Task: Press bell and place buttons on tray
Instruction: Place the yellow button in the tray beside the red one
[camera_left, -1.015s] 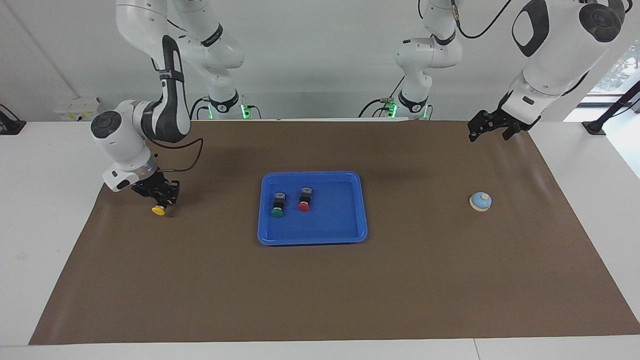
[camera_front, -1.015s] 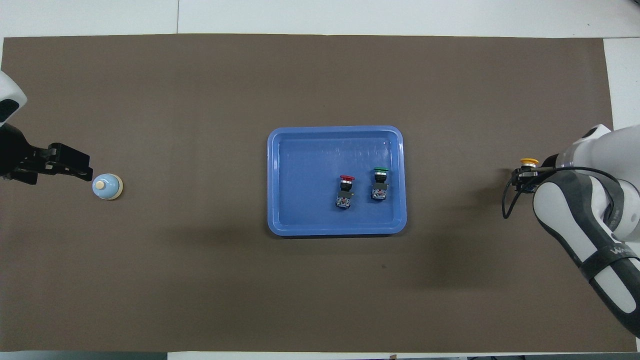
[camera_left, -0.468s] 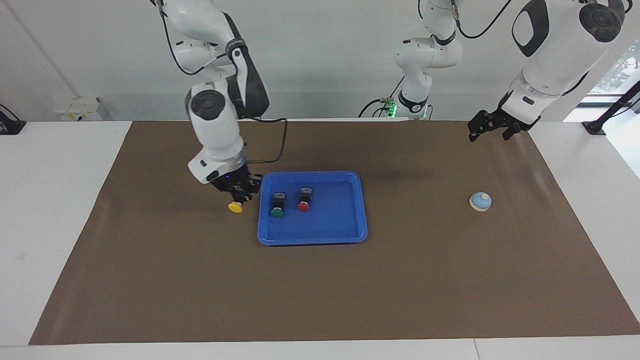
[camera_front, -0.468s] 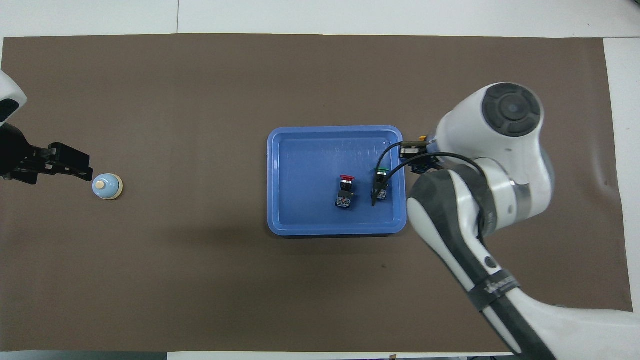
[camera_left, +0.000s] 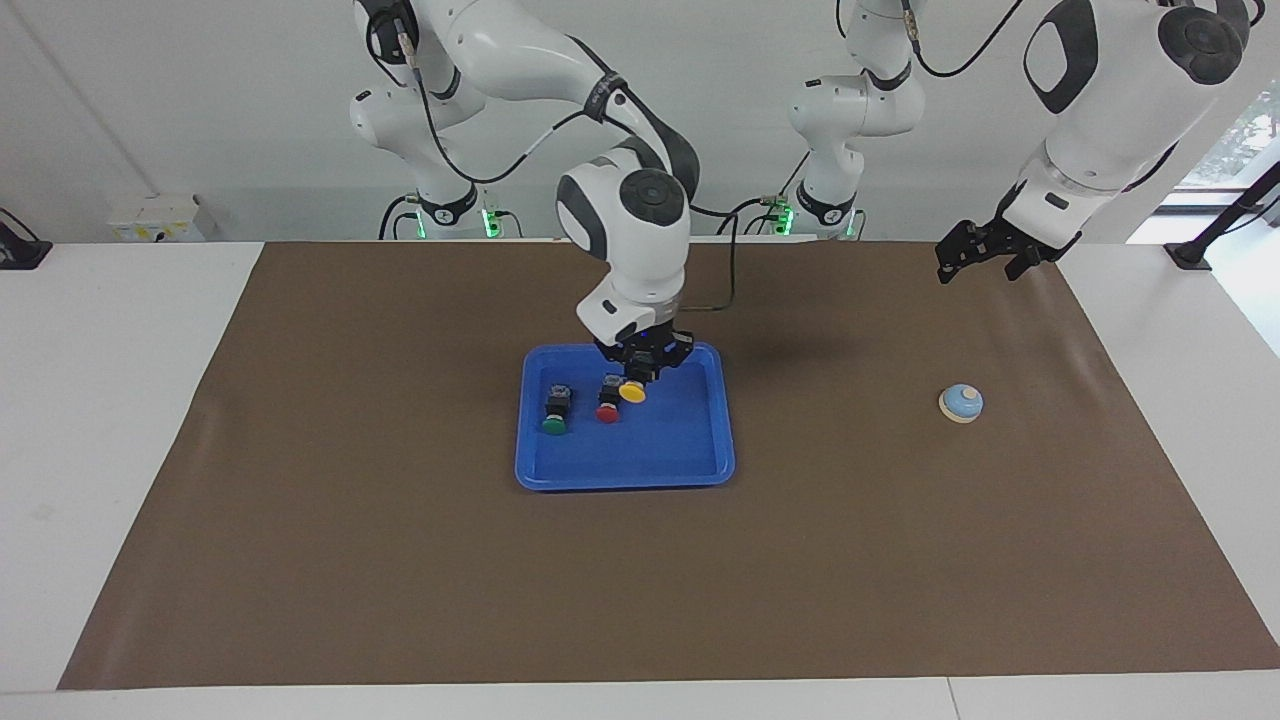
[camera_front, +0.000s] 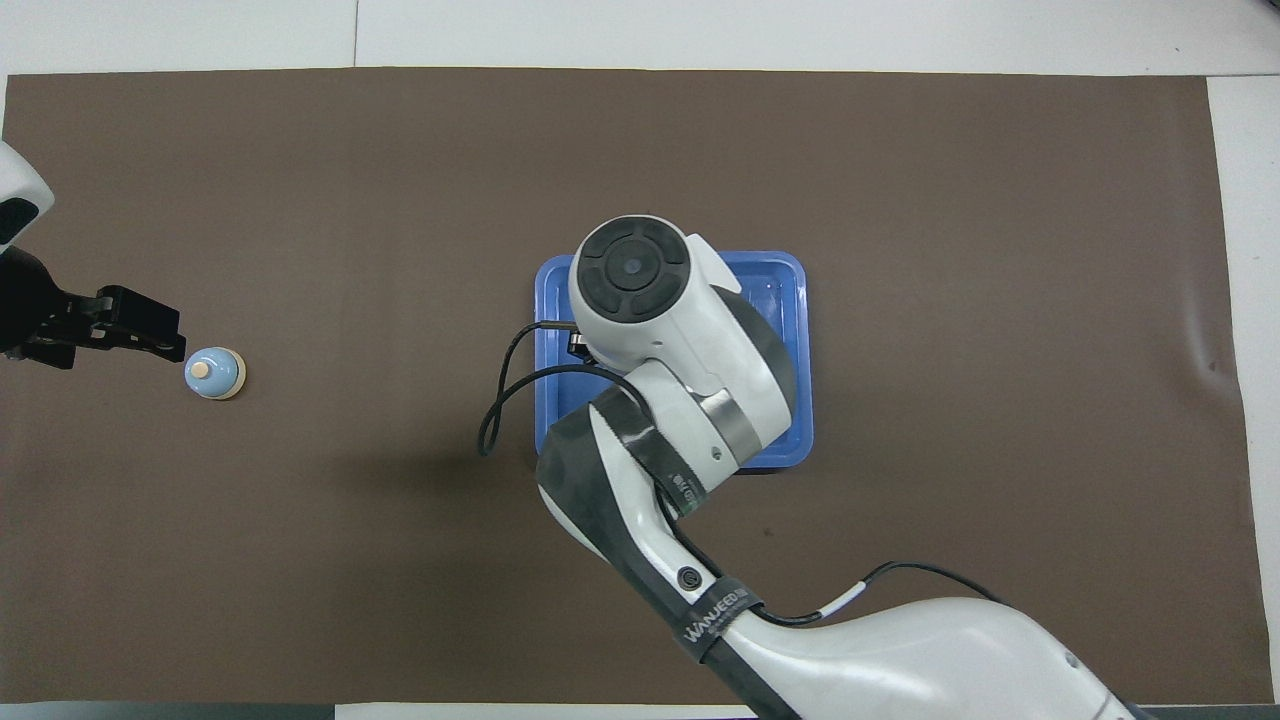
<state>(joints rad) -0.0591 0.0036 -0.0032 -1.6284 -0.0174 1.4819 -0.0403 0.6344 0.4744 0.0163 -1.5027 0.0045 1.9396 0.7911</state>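
Observation:
My right gripper has the yellow button. It will let go of it in the blue tray (camera_front: 617, 377), beside the red button, toward the bell.
My right gripper (camera_left: 640, 368) is shut on the yellow button (camera_left: 631, 392) and holds it just above the blue tray (camera_left: 620, 478), beside the red button (camera_left: 608, 402). The green button (camera_left: 554, 410) lies in the tray next to the red one. In the overhead view my right arm covers the buttons and its own gripper; only parts of the tray's rim (camera_front: 797, 300) and floor show. The light-blue bell (camera_left: 961, 403) stands on the mat at the left arm's end and also shows in the overhead view (camera_front: 214, 373). My left gripper (camera_left: 978, 256) waits raised over the mat beside the bell.
A brown mat (camera_left: 400, 560) covers most of the white table (camera_left: 100, 400). A black cable (camera_front: 497, 415) loops from my right wrist over the tray's edge and the mat.
My right arm has carried the yellow button from the right arm's end of the mat to over the tray. The left arm, bell, red and green buttons have not moved.

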